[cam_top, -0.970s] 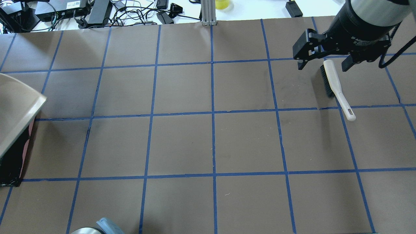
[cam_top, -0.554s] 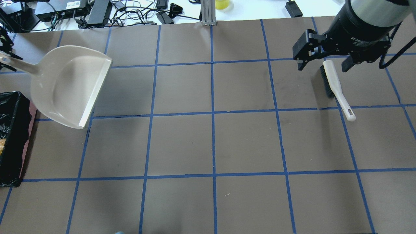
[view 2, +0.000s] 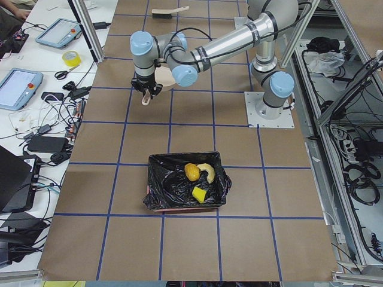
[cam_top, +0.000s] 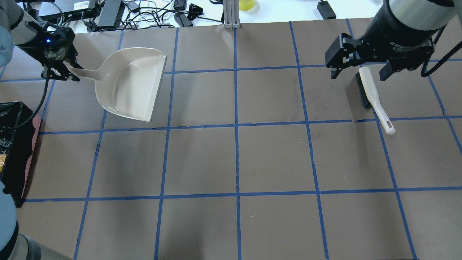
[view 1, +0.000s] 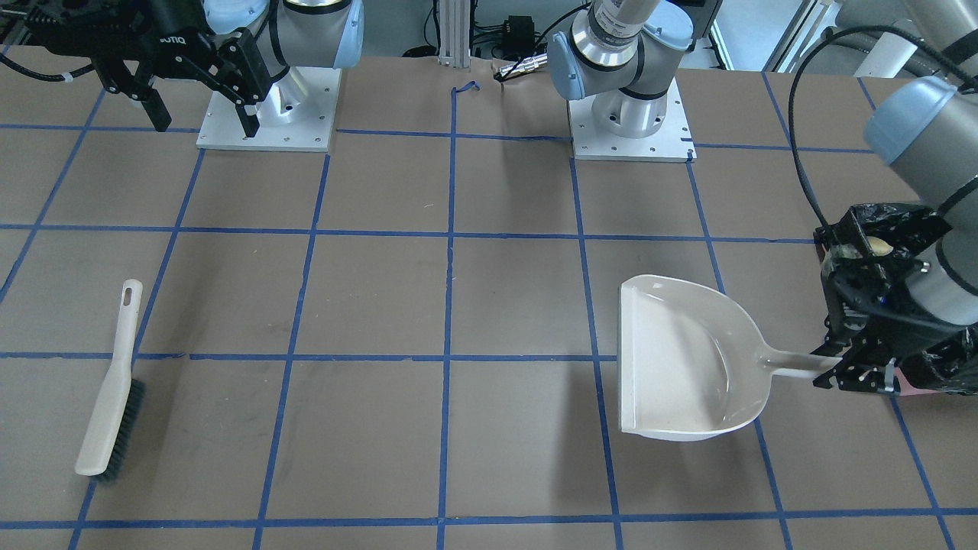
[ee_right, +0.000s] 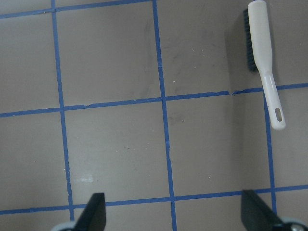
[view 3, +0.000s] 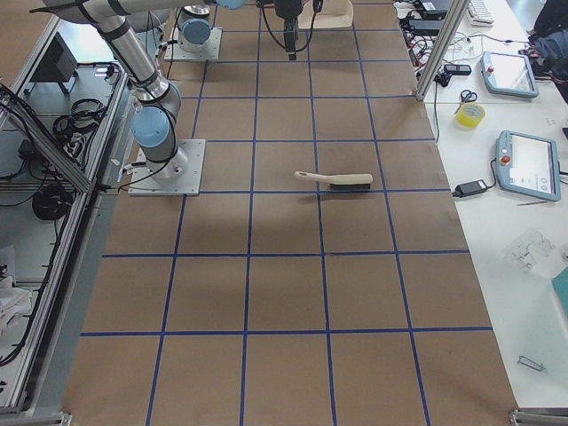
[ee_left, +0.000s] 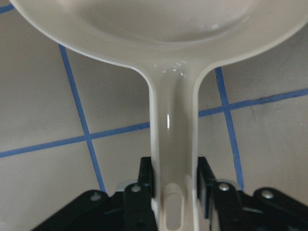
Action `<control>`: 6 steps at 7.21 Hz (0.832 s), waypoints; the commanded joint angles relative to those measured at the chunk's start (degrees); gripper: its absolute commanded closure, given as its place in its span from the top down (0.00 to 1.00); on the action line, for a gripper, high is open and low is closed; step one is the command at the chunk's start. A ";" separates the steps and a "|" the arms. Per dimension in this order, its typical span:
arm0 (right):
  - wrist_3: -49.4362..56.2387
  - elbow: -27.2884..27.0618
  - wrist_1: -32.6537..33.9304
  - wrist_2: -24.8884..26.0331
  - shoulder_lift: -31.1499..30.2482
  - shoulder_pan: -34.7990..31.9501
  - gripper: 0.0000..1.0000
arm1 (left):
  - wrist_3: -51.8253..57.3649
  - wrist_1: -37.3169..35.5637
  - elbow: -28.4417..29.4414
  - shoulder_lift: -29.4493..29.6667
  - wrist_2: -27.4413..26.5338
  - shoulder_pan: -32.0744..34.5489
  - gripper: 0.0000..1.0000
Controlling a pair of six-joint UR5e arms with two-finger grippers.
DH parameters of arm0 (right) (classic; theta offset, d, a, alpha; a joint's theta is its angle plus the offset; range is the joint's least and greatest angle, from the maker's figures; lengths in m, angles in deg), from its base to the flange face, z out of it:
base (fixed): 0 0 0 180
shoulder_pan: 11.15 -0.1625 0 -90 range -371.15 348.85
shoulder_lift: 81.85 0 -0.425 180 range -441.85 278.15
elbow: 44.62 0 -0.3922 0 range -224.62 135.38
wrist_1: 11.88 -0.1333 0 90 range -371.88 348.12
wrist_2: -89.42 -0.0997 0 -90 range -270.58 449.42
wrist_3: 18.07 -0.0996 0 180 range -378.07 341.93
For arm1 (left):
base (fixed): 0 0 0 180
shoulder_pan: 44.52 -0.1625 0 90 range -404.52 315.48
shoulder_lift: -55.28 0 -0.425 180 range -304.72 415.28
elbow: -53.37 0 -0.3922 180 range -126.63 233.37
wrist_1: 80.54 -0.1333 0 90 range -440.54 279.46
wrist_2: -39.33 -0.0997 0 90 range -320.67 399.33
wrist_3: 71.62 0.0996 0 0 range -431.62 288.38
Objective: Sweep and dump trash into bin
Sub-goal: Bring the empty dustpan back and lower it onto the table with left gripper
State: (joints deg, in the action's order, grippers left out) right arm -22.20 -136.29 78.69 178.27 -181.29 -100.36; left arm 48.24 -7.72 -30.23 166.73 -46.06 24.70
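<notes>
My left gripper has the beige dustpan. Next, I put it down across the blue tape line (view 1: 616, 441) beside its scoop, toward the brush.
My left gripper (cam_top: 59, 72) (view 1: 856, 368) (ee_left: 174, 180) is shut on the handle of the beige dustpan (cam_top: 133, 86) (view 1: 680, 359) (ee_left: 163, 19), whose scoop holds nothing. The bin (view 2: 157, 192) (cam_top: 14, 144), pink with a black bag, stands at the table's left end. Inside it lies the trash: a golden-brown lump (view 2: 191, 172), a pale peel (view 2: 207, 172) and a yellow sponge wedge (view 2: 199, 194). My right gripper (cam_top: 358, 74) (view 1: 205, 126) (ee_right: 174, 216) hangs open over the brush (cam_top: 371, 95) (view 1: 111, 397) (ee_right: 264, 53), apart from it.
The brush (view 3: 335, 180) lies flat on the brown, blue-taped table (cam_top: 234, 159). Cables and electronics (cam_top: 90, 14) crowd the far edge. An aluminium post (cam_top: 231, 14) stands at the far middle. The arm bases (view 1: 267, 107) (view 1: 630, 122) sit on the robot's side.
The dustpan was tipped over the bin at the left edge. It has since swung away to the far left part of the table and levelled out, still held by my left gripper. The right arm stayed still.
</notes>
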 commanded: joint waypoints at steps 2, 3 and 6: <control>0.00 0.00 -0.04 -0.09 0.21 0.00 1.00 | -13.89 0.57 9.67 9.99 -8.63 7.40 0.00; 0.00 0.00 0.04 -0.09 0.30 0.00 1.00 | -14.81 0.14 9.68 11.58 -8.66 8.82 0.00; 0.00 0.00 0.04 -0.09 0.30 0.00 1.00 | -21.59 -0.22 8.90 13.26 -8.66 9.71 0.00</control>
State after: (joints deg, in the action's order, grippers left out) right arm -22.20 -136.29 78.67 178.19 -180.99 -100.36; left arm 28.53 -7.79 -20.95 179.42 -54.72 34.18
